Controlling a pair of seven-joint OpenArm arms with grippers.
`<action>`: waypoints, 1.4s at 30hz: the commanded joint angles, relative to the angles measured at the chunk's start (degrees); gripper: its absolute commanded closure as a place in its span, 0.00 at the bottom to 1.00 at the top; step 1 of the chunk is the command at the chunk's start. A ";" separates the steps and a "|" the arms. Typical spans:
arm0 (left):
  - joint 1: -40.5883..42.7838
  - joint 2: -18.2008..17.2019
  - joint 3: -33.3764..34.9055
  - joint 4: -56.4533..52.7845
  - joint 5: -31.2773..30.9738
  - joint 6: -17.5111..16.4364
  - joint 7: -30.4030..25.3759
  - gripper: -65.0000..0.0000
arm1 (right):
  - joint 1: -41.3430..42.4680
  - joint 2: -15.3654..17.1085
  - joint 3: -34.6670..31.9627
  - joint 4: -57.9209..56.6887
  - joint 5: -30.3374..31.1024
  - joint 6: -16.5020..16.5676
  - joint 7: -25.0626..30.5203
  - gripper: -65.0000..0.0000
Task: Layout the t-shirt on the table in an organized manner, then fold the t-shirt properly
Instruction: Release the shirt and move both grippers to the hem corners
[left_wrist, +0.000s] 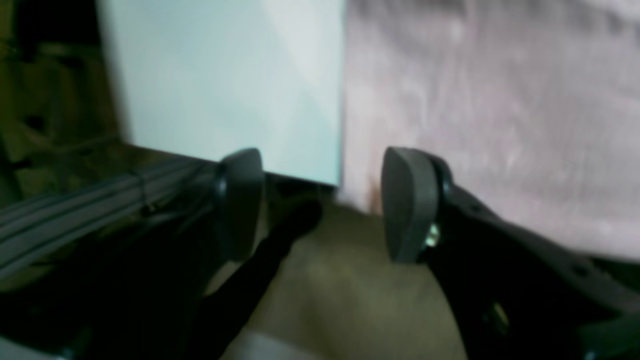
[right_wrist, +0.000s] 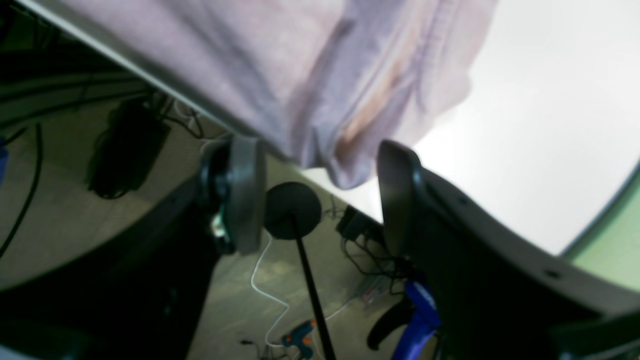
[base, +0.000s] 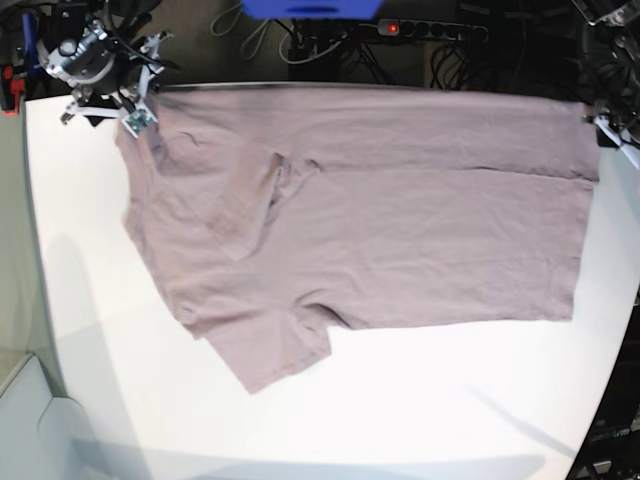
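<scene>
My left gripper is to move next to the t-shirt's short side edge (base: 577, 287), by its far corner away from the sleeve, and close there.
The dusty-pink t-shirt (base: 380, 210) lies spread flat on the white table (base: 400, 400), its long upper edge along the table's far edge, with one sleeve (base: 270, 350) pointing toward the near side. My right gripper (right_wrist: 320, 197) is at the shirt's far-left corner, open, and a loose fold of the t-shirt (right_wrist: 310, 75) lies on the table near its edge, just beyond the fingertips. My left gripper (left_wrist: 322, 205) is at the far-right corner, open with nothing between its fingers. There the t-shirt (left_wrist: 490, 125) ends at the table (left_wrist: 225, 90) edge.
Beyond the far table edge the floor drops away, with cables, a black round stand base (right_wrist: 292, 210) and a blue-handled tool (right_wrist: 300, 335). A power strip (base: 430, 30) and a blue object (base: 310, 8) sit behind the table. Bare white tabletop (right_wrist: 540, 125) extends beside the shirt.
</scene>
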 joint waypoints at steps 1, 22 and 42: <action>-0.53 -0.31 -1.26 2.30 -0.09 0.32 -0.06 0.43 | 0.05 0.58 0.46 1.25 -0.11 -0.66 0.72 0.44; -18.03 3.56 -8.91 5.02 0.52 1.11 -0.06 0.42 | 35.75 3.92 1.60 -16.16 -0.20 -0.66 0.20 0.32; -22.25 -0.22 -3.46 -13.44 8.52 1.20 -16.76 0.42 | 70.91 2.86 -3.49 -69.25 -0.02 -0.66 12.68 0.32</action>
